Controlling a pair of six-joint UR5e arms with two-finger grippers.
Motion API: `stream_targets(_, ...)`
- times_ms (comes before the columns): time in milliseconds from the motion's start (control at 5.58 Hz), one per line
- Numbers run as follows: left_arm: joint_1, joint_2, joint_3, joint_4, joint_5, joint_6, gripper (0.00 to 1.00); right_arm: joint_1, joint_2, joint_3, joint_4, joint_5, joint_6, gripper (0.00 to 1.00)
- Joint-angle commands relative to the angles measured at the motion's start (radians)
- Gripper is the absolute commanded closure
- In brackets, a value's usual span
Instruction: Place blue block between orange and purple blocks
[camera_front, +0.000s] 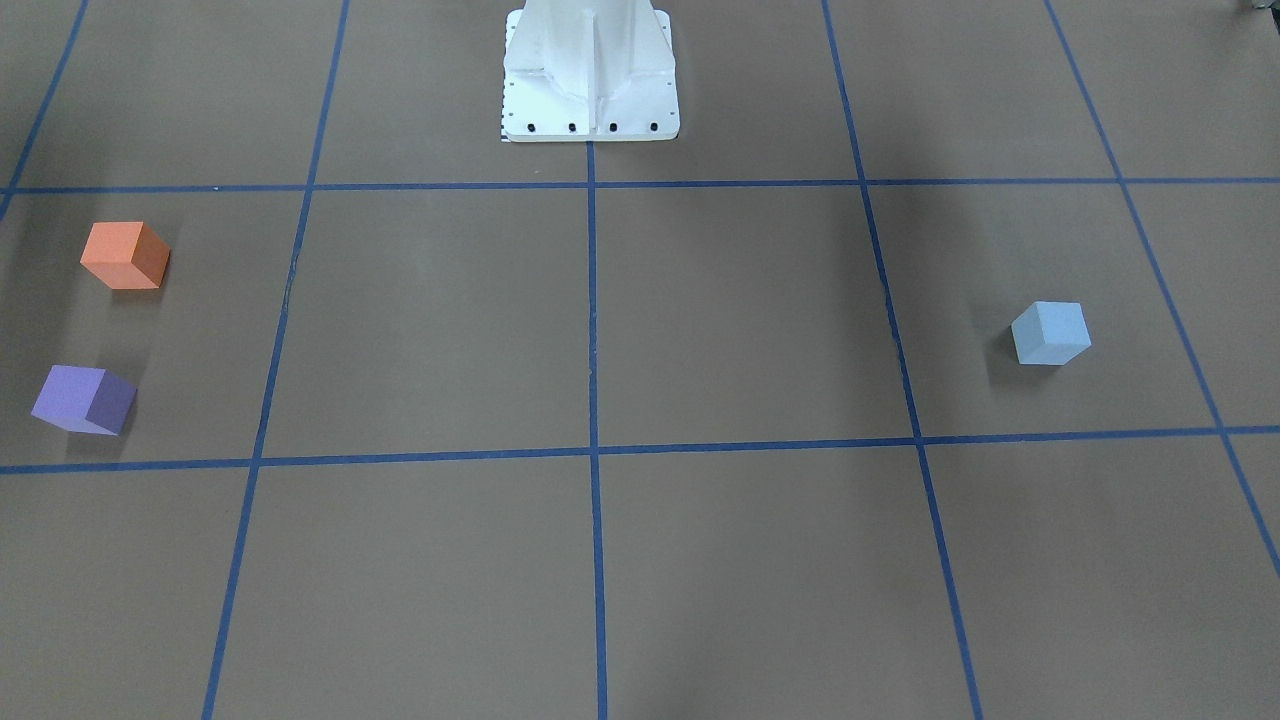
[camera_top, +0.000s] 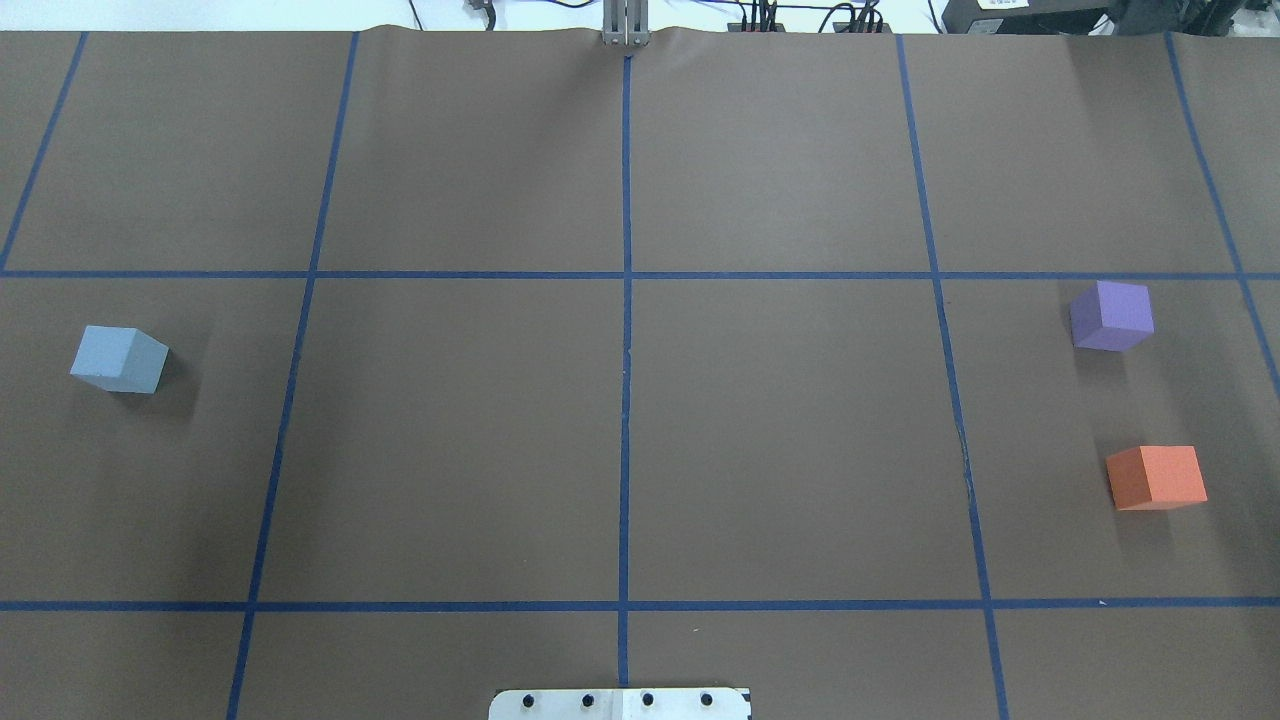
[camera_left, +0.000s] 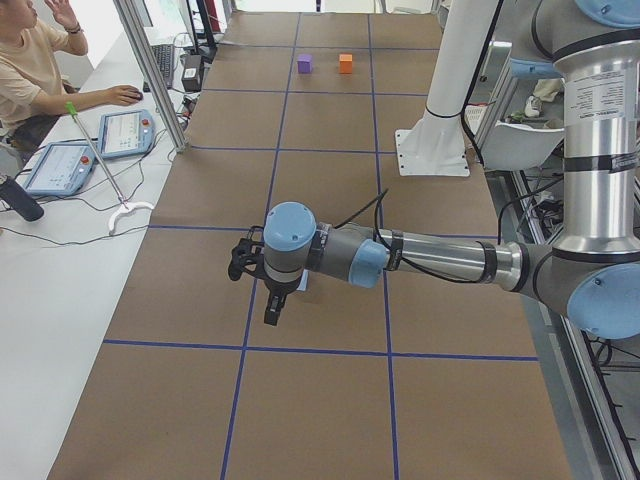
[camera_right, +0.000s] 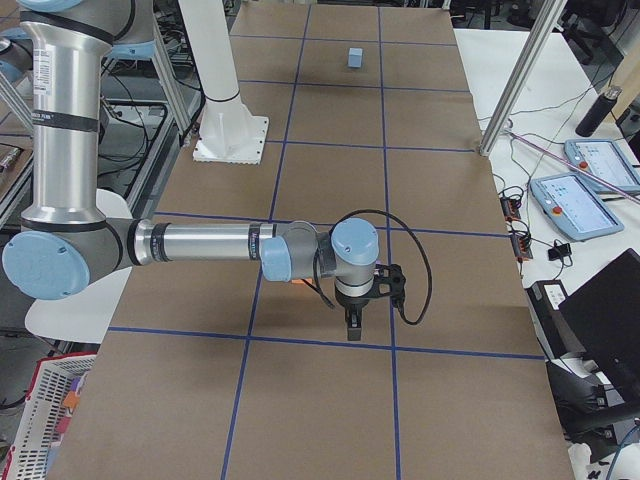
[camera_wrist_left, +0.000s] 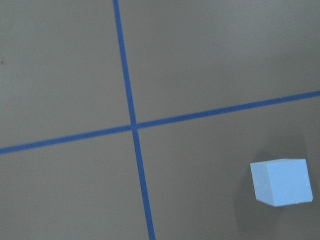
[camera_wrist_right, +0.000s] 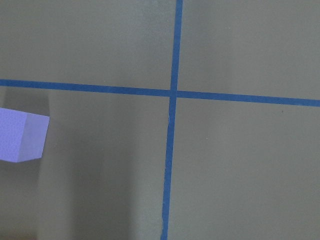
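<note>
I should close my left gripper on the upper part (camera_front: 1056, 320) (camera_wrist_left: 288, 181) of the blue block, because that block belongs between the orange and purple blocks.
The blue block (camera_top: 118, 358) lies at the table's left in the overhead view, and also shows in the front view (camera_front: 1049, 333) and the left wrist view (camera_wrist_left: 281, 182). The purple block (camera_top: 1111, 315) and the orange block (camera_top: 1157, 477) lie at the far right, apart, with a gap between them. The purple block also shows in the right wrist view (camera_wrist_right: 20, 136). My left gripper (camera_left: 262, 290) hangs high over the blue block's area. My right gripper (camera_right: 352, 322) hangs high near the orange and purple blocks. Both show only in the side views, so I cannot tell whether they are open or shut.
The table is brown paper with blue tape grid lines. The robot's white base (camera_front: 590, 75) stands at the middle of the near edge. An operator (camera_left: 35, 60) sits at a side desk with tablets, across the table from the robot's white base.
</note>
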Motion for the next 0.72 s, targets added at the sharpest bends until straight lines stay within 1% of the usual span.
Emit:
stream_targets(0, 0.002, -0.030, 0.045, -0.136, -0.006, -0.083, 0.00, 0.000, 0.000, -0.017, 0.086, 0.000, 0.002, 0.00)
stream_targets(179, 0.032, -0.030, 0.049, -0.210, -0.006, -0.190, 0.00, 0.000, -0.006, -0.020, 0.089, 0.004, 0.003, 0.00)
stream_targets(358, 0.098, -0.030, 0.051, -0.257, -0.009, -0.225, 0.00, 0.000, -0.011, -0.020, 0.091, 0.006, 0.003, 0.00)
stream_targets(538, 0.176, -0.033, 0.051, -0.277, 0.002, -0.272, 0.00, 0.000, -0.013, -0.020, 0.091, 0.006, 0.003, 0.00)
